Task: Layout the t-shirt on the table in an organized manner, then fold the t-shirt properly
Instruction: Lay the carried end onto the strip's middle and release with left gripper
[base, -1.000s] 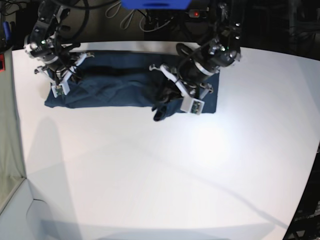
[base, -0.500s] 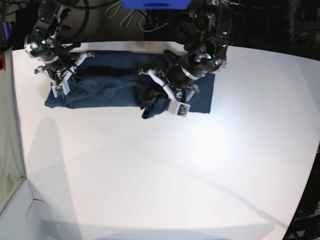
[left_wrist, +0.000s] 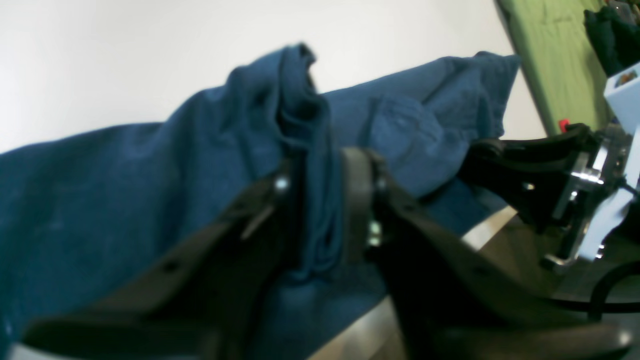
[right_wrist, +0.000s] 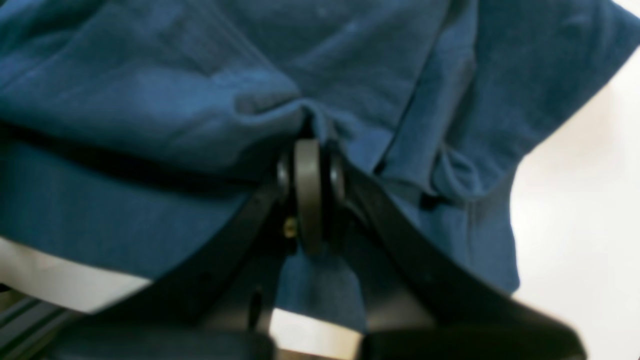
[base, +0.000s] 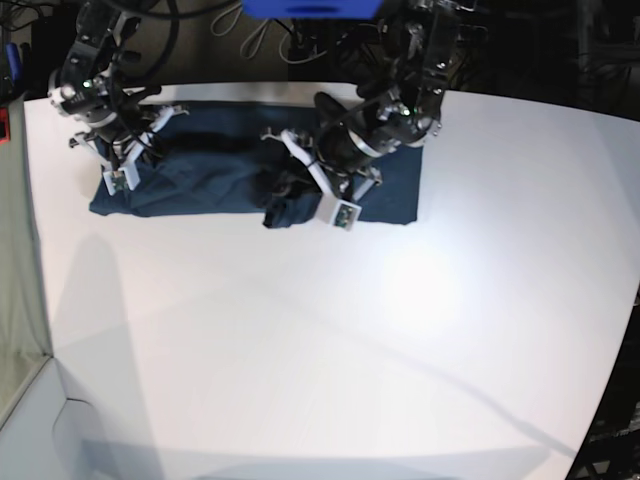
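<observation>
The robot's right gripper is pinching just a thin fold short of the t-shirt's bunched end, so it should open and grab the layers at the t-shirt's outer edge (right_wrist: 487, 219).
The dark navy t-shirt (base: 210, 180) lies in a long band along the far side of the white table (base: 300, 350). My left gripper (base: 288, 195) hangs over the band's middle. In the left wrist view a thick bunched fold of the t-shirt (left_wrist: 125, 190) stands between the fingers of that gripper (left_wrist: 320, 170), and both pads touch it. My right gripper (base: 125, 165) sits at the band's left end. In the right wrist view it (right_wrist: 307, 150) is shut on a thin pinch of the t-shirt (right_wrist: 150, 100).
Cables and dark equipment run behind the table's far edge, with a blue object (base: 310, 8) at the top. A greenish panel (base: 15, 300) borders the table on the left. The table's right edge curves away.
My left arm has moved left with its fold, dragging the shirt's right end over the middle, so the band is shorter. The right arm has stayed put.
</observation>
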